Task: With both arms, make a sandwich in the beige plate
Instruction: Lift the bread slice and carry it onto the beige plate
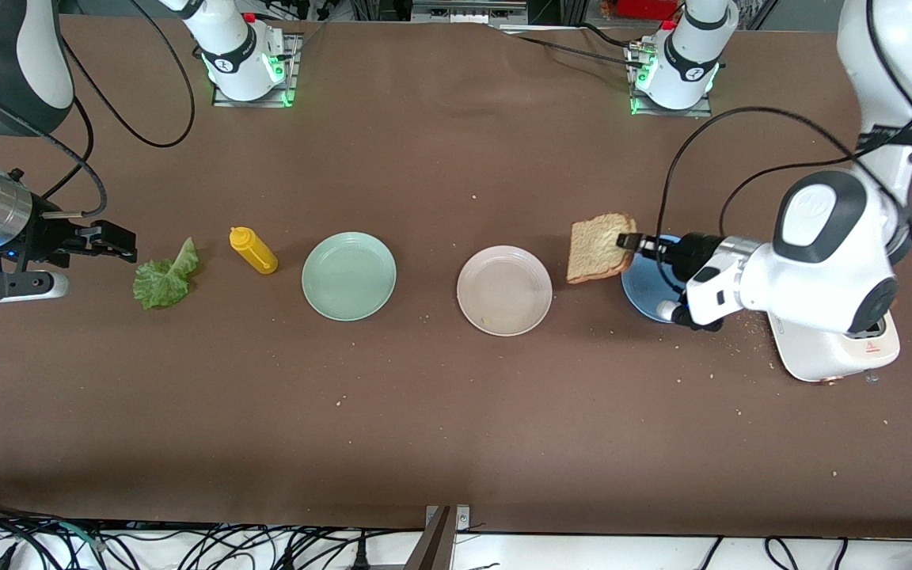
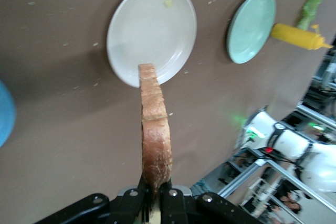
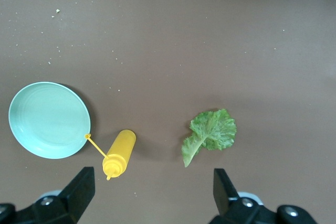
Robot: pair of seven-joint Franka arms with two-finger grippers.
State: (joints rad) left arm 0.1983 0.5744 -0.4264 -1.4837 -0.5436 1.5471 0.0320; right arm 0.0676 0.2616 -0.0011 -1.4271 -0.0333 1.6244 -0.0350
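Observation:
Next, my left gripper sets the bread slice down flat and releases it on the middle of the empty beige plate point(image 1: 507, 294) point(image 2: 149, 35).
My left gripper point(image 1: 628, 241) is shut on the crust edge of a brown speckled bread slice point(image 1: 600, 247), which it holds in the air over the table between the beige plate point(image 1: 473, 273) and a blue plate. In the left wrist view the bread slice point(image 2: 155, 129) juts edge-on out of the left gripper point(image 2: 156, 195) toward the empty beige plate point(image 2: 152, 30). A ruffled green lettuce leaf point(image 1: 165, 277) lies on the table toward the right arm's end. My right gripper point(image 1: 119, 241) hovers beside it, open and holding nothing. In the right wrist view the right gripper point(image 3: 152, 187) is just short of the lettuce leaf point(image 3: 210, 132).
A mint-green plate point(image 1: 348, 275) and a lying yellow squeeze bottle point(image 1: 253, 250) sit between the lettuce and the beige plate. The blue plate point(image 1: 642, 285) is partly under my left wrist. A white appliance point(image 1: 820, 356) stands at the left arm's end. Crumbs dot the brown table.

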